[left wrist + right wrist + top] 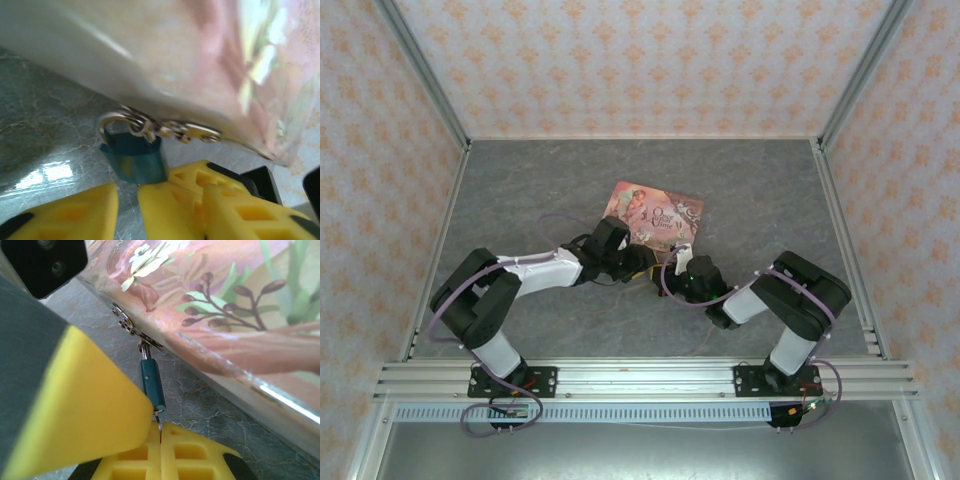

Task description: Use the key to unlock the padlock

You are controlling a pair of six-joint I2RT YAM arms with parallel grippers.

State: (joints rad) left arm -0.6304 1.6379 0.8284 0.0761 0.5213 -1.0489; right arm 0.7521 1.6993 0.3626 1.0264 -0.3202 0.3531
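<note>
My left gripper should back off, open and grab the padlock's body (137,162), because the padlock hangs past my left gripper's fingertips, with my right gripper's fingers in their gap.
The tiny teal padlock (134,157) hangs by its shackle from the metal latch (192,131) on the near side of the pink tin (655,215). My right gripper (160,440) is shut on the thin metal key (159,427), whose tip meets the keyhole in the bottom of the padlock (151,382). My left gripper (127,202) is open just below the padlock, with the right gripper's yellow fingertips in the gap between its fingers. Neither of its yellow fingers (90,405) touches the padlock. From above, the left gripper (638,262) and right gripper (685,278) meet nose to nose at the tin's near edge, hiding the padlock.
The tin lies flat on the grey marbled table (520,200), its long side wall (260,385) right beside both grippers. Patterned walls enclose the table on three sides. An aluminium rail (640,378) with the arm bases runs along the near edge.
</note>
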